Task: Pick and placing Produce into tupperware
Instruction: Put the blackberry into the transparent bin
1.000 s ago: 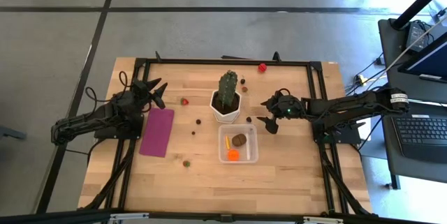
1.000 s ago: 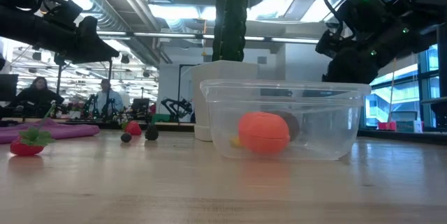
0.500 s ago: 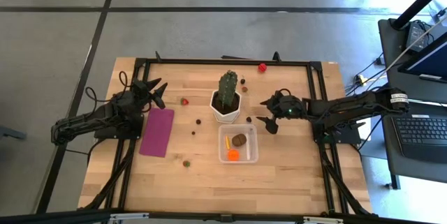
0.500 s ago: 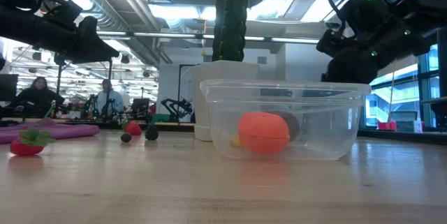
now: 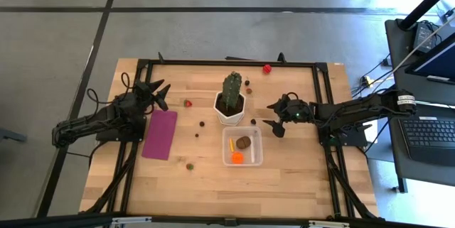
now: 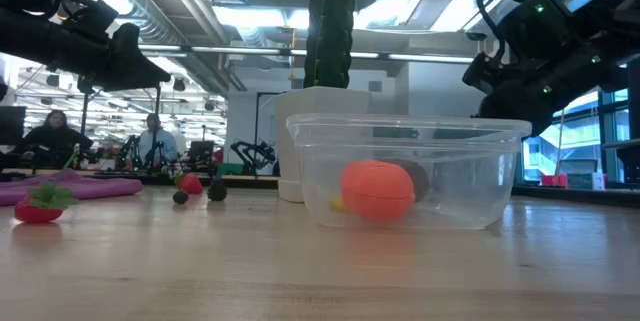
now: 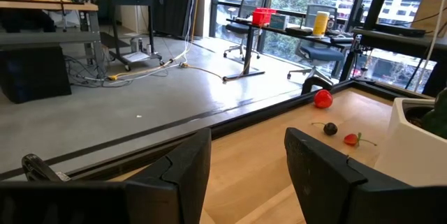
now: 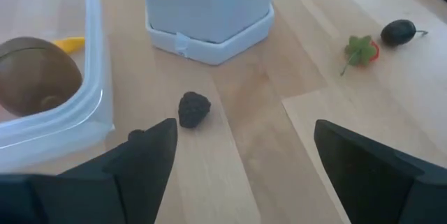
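The robot's right gripper should next close on the sides of the bumpy dark berry (image 5: 253, 121) (image 8: 193, 109) between the white pot and the clear tupperware's corner.
The clear tupperware (image 5: 242, 147) (image 6: 410, 171) sits on the table's middle and holds an orange piece (image 5: 237, 158), a brown piece (image 8: 28, 77) and a yellow bit. My right gripper (image 5: 271, 114) (image 8: 244, 137) hovers open just right of it, slanting down at a dark berry (image 5: 253, 121) (image 8: 193, 109) that lies on the wood ahead of its fingers, beside the pot. More produce lies loose: a strawberry (image 5: 188, 103), a red piece (image 5: 266, 68) and small dark and brown pieces. My left gripper (image 5: 164, 94) (image 7: 248, 154) waits open and level at the table's left.
A green cactus (image 5: 232, 87) in a white pot (image 5: 230, 113) stands just beyond the tupperware, close to the dark berry. A flat magenta rectangle (image 5: 160, 133) lies at the left. Bare wood stretches along the near edge. People sit in the room far behind.
My right gripper has eased a little down and toward the table's right edge, still open. Nothing on the table has moved.
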